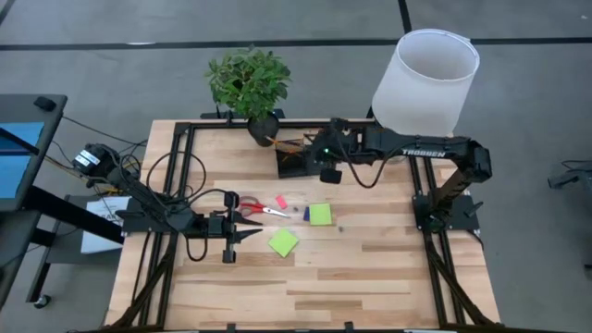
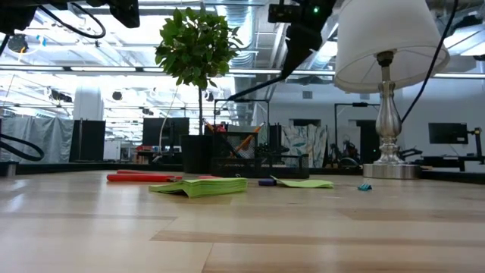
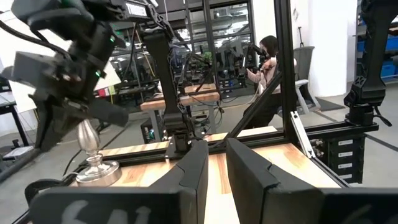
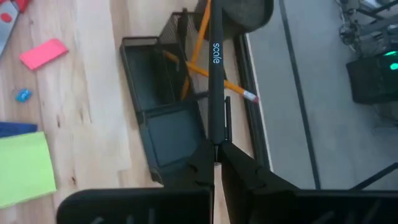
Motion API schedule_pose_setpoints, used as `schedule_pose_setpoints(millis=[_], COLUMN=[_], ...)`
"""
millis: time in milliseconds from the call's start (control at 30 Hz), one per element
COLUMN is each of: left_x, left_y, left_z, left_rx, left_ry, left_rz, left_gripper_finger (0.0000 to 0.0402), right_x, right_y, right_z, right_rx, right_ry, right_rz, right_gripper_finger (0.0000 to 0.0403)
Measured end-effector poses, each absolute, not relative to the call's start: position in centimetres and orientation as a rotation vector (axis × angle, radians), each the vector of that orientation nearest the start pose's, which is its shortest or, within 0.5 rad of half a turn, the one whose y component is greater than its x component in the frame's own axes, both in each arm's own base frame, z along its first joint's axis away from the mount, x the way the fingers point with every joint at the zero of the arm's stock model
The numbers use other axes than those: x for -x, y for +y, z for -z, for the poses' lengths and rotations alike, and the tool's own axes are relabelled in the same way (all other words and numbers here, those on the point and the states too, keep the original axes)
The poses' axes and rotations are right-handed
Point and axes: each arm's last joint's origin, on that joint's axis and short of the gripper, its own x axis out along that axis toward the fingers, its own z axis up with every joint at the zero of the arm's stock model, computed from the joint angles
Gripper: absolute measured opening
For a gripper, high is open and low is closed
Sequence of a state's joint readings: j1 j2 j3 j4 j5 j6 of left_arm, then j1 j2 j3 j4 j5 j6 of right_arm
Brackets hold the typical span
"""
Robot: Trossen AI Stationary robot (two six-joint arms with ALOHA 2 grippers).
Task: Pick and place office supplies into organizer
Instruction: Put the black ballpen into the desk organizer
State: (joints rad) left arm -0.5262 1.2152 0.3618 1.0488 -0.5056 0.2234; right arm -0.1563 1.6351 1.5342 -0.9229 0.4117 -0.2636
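Note:
Next, I let go of the black pen with my right gripper in the organizer's taller section [image 1: 293, 146] [image 4: 186, 65] among the orange pencils.
My right gripper [image 4: 216, 163] hangs over the dark organizer [image 4: 161, 124], shut on a black pen [image 4: 214, 74]. Orange pencils [image 4: 186, 62] stand in the organizer's taller section. My left gripper [image 3: 214, 171] is raised above the table's left part, narrowly open and touching nothing. The red-handled scissors [image 1: 262, 208] lie flat just past its fingertips. Two lime-green pads [image 1: 320, 215] [image 1: 284, 242] lie on the wood. A pink piece [image 4: 43, 53] and a tiny blue piece [image 4: 23, 95] lie between the scissors and the organizer. My right gripper pinches the black pen between its two fingers at the pen's rear end [image 4: 216, 134]. The pen runs on in line with the fingers. It is lifted clear, and its far end points down over the organizer's taller section among the pencils.
A black plant pot [image 1: 262, 125] with a green plant stands at the far edge beside the organizer [image 1: 294, 165]. A white-shaded lamp [image 1: 425, 79] stands at the far right corner. A dark blue piece [image 4: 15, 129] lies beside one green pad. Bare wood fills the near half of the table [image 1: 370, 287].

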Motion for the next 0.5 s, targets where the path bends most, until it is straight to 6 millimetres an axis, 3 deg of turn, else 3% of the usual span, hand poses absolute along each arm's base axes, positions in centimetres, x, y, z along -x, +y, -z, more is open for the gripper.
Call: schedule_pose_setpoints(millis=[500], left_x=[-20.2], left_y=[-10.1], left_z=[-22.5], left_rx=[-0.121], left_ry=[-0.182], left_rz=[-0.001], left_gripper_finger=[0.0051], right_x=[-31.3], right_y=[-10.0], right_z=[-35.5], right_rx=[0.259], right_ry=[1.132], right_rz=[0.341], right_gripper_finger=[0.0])
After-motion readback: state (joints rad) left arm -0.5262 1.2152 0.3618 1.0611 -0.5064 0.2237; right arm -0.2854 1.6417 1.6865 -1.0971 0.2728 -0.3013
